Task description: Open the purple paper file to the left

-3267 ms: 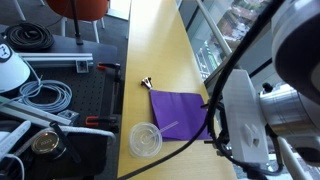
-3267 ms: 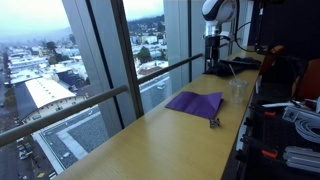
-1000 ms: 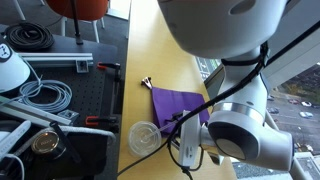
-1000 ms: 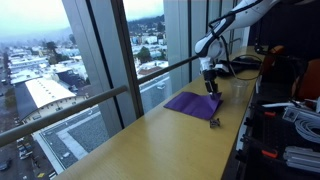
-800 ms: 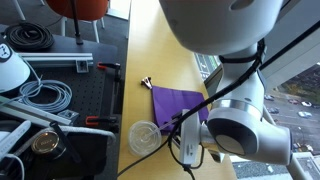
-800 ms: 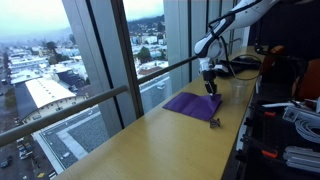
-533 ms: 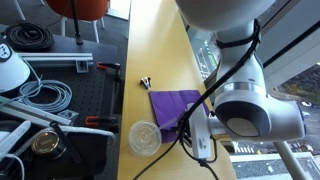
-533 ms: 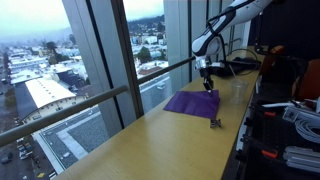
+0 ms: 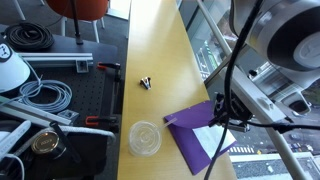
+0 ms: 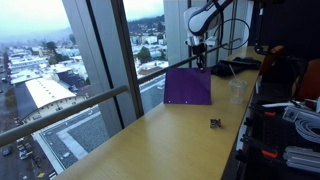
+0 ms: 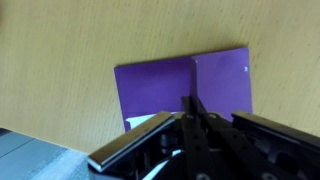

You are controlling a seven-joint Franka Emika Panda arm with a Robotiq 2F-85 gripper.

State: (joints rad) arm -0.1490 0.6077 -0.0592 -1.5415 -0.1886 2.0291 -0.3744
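Note:
My gripper is going to lay the cover of the purple paper file flat on the yellow tabletop [image 9: 178,86] beside the small dark clip and let go of it there.
The purple paper file [image 9: 188,137] lies on the yellow tabletop, partly opened. Its front cover [image 10: 188,87] stands almost upright, pinched at the top edge by my gripper [image 10: 198,64], which is shut on it. In the wrist view the closed fingertips [image 11: 190,103] clamp the thin cover seen edge-on, with the purple file [image 11: 160,85] spread below and a white sheet [image 11: 150,122] showing at its near edge. White sheets [image 9: 215,135] also show under the raised cover, where my gripper [image 9: 221,105] hangs at the file's right side.
A clear round plastic cup stands just left of the file. A small dark clip [image 9: 146,82] rests farther along the table. Cables and tools [image 9: 40,95] crowd the black bench beside it. A window [image 10: 100,60] borders the table.
The gripper shut on the edge of the file's cover and rose, swinging the cover from flat to nearly upright. White sheets inside are now uncovered.

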